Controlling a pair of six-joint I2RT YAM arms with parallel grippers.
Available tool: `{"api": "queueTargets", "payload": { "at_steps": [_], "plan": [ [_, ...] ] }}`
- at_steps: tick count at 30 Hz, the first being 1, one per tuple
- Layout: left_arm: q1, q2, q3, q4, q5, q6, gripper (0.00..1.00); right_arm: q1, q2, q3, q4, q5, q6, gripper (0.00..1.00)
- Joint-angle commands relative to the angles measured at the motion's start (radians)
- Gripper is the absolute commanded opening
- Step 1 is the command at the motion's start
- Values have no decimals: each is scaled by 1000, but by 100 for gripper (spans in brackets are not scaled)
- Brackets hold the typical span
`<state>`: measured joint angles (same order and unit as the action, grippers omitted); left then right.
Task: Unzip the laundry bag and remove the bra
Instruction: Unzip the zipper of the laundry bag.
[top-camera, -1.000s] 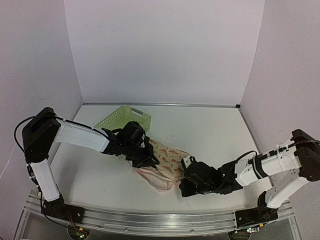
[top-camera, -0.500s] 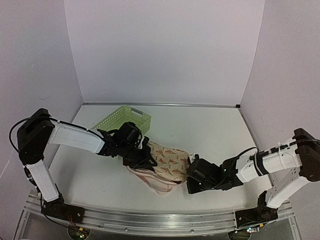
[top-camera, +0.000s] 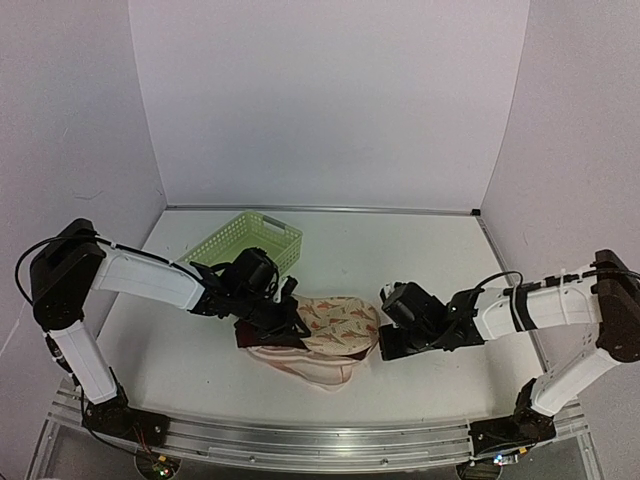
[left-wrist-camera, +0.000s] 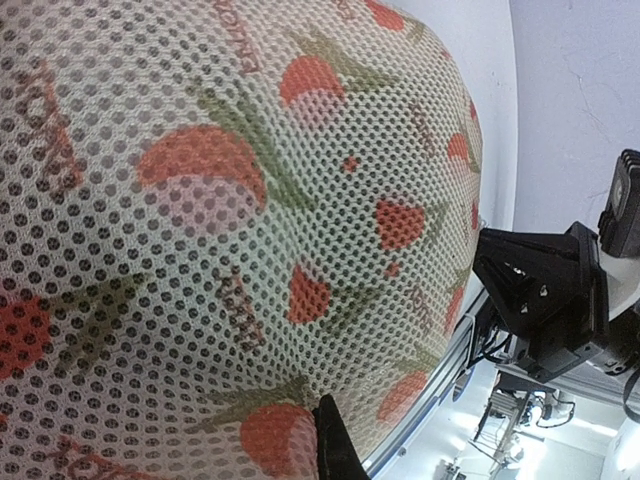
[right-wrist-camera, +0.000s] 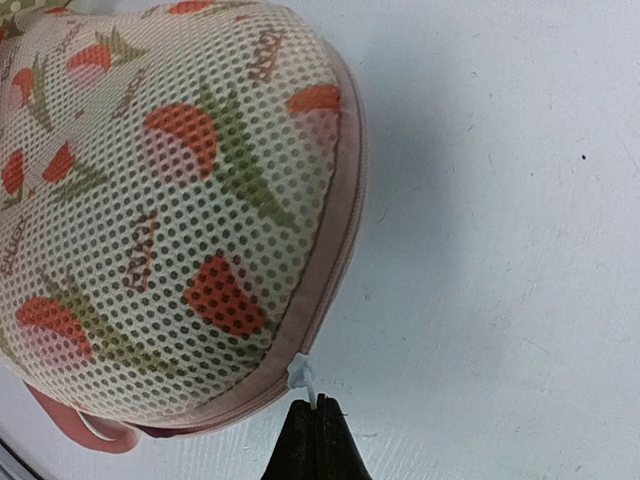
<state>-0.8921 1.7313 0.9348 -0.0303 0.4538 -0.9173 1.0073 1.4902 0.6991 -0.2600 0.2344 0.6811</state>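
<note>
I can see the bag's near rim lying loose while my left gripper holds the mesh, so I will have my left gripper take that rim (top-camera: 275, 358) before my right gripper pulls the zipper.
The laundry bag (top-camera: 335, 322), cream mesh with orange-red and green motifs and pink edging, lies at mid-table. My left gripper (top-camera: 283, 322) is at its left end, shut on the fabric. The mesh (left-wrist-camera: 220, 200) fills the left wrist view, with only one fingertip (left-wrist-camera: 335, 445) showing. My right gripper (top-camera: 386, 345) is at the bag's right end, shut on the white zipper pull (right-wrist-camera: 305, 378) at the pink rim of the bag (right-wrist-camera: 170, 210). The near rim gapes, with a pale pink edge (top-camera: 312, 367) lying loose. Of the bra a dark maroon sliver (right-wrist-camera: 150, 430) shows under the rim, and a larger part by my left gripper.
A light green lattice basket (top-camera: 250, 242) stands behind the left arm. White walls close the table at the back and sides. The metal rail (top-camera: 300, 440) runs along the near edge. The right arm (left-wrist-camera: 550, 300) shows beyond the bag in the left wrist view.
My right gripper has gone from the bag's near side round to its right end, holding the zipper pull. The bag has turned and settled flatter. My left gripper shifted slightly nearer.
</note>
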Motion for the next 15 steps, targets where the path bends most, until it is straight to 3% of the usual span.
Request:
{"api": "queueTargets", "payload": {
  "at_steps": [1,15],
  "plan": [
    [-8,-51,-12,7,30,42,0,-60,2,48,-16,-8,-61,0],
    [-19,-39,3,7,58,60,0,-200,35,98,-31,-35,-104,0]
  ]
}}
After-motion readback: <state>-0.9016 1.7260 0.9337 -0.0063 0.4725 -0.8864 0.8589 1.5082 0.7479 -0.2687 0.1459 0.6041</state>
